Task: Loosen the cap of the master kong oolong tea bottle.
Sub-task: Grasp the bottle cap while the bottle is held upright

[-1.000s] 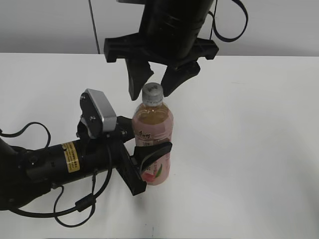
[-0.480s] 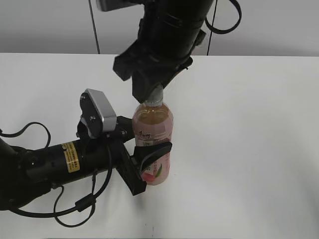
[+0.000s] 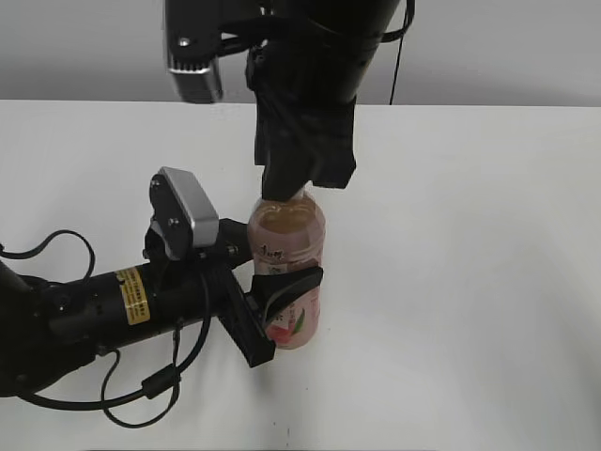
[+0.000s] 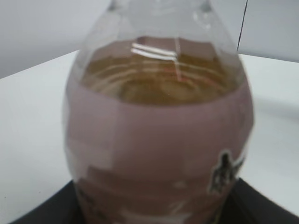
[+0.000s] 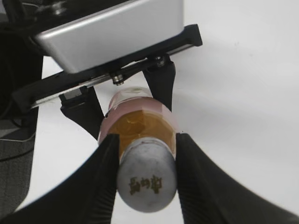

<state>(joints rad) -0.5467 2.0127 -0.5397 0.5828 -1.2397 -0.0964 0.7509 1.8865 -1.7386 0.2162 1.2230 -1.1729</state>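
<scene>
The white cap will leave my right gripper on the white table, across the bottle from my left gripper (image 3: 453,311).
The master kong oolong tea bottle (image 3: 286,272) stands upright on the white table, amber tea above a pink peach-print label. It fills the left wrist view (image 4: 159,135). My left gripper (image 3: 282,310) is shut on the bottle's lower body from the left. My right gripper (image 3: 286,188) comes down from above and is shut on the cap, which it hides in the exterior view. In the right wrist view the white cap (image 5: 147,175) with its small dark logo sits squeezed between the two black fingers (image 5: 145,179), with the bottle (image 5: 140,121) below.
The white table (image 3: 470,282) runs to a grey wall at the back. The left arm with its silver wrist camera (image 3: 188,221) lies along the table at lower left, with loose black cables (image 3: 141,395) beside it.
My right gripper came down from open above the cap, closed on it, and has turned around the bottle's axis. The left gripper and bottle have stayed put.
</scene>
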